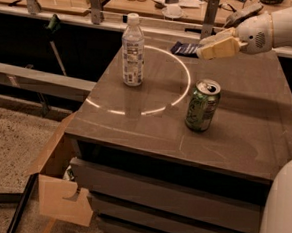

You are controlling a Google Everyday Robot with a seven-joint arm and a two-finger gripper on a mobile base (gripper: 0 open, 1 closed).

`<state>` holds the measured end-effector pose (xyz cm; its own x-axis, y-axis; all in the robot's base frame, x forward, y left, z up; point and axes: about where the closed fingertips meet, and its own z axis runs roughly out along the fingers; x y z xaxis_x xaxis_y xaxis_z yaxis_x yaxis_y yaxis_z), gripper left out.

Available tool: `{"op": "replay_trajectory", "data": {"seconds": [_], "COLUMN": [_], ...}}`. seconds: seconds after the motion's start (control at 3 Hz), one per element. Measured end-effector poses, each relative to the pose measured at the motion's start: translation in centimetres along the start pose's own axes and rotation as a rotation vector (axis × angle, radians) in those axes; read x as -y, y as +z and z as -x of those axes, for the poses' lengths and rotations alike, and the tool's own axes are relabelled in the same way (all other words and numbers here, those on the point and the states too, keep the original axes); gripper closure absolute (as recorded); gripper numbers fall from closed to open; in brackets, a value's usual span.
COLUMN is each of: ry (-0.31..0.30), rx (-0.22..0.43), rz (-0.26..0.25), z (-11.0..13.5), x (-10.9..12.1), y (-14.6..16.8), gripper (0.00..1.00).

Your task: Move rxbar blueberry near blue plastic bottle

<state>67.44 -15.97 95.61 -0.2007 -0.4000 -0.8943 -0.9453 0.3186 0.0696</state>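
The rxbar blueberry, now at the table's far edge, will be released from my gripper inside the ring of light beside the blue plastic bottle point(152, 67).
The rxbar blueberry point(184, 48) is a flat dark navy wrapper at the far edge of the brown table point(245, 130). It sticks out to the left from my gripper's tips. My gripper point(203, 49) reaches in from the right with its pale fingers point(218, 46) closed on the bar's right end. The blue plastic bottle point(132, 50), clear with a white cap and a pale label, stands upright at the table's far left, well left of the bar. A green soda can point(202, 105) stands in the middle, in front of the gripper.
A bright ring of light point(180, 93) lies on the tabletop between the bottle and the can. Drawers point(156, 189) sit under the top. A cardboard box point(55, 192) lies on the floor at the lower left. Cluttered benches point(159, 1) stand behind the table.
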Motion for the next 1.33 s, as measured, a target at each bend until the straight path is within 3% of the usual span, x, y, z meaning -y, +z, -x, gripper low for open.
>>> {"op": "replay_trajectory", "data": {"seconds": [0.33, 1.0, 1.33], "ry": [0.0, -0.039, 0.012], "rx": [0.0, -0.015, 0.002], "rz": [0.0, 0.033, 0.01], "z": [0.0, 2.3, 0.7], "x": [0.0, -3.8, -5.3], "y": [0.0, 2.9, 5.8], "gripper": [1.0, 1.0, 1.0]}}
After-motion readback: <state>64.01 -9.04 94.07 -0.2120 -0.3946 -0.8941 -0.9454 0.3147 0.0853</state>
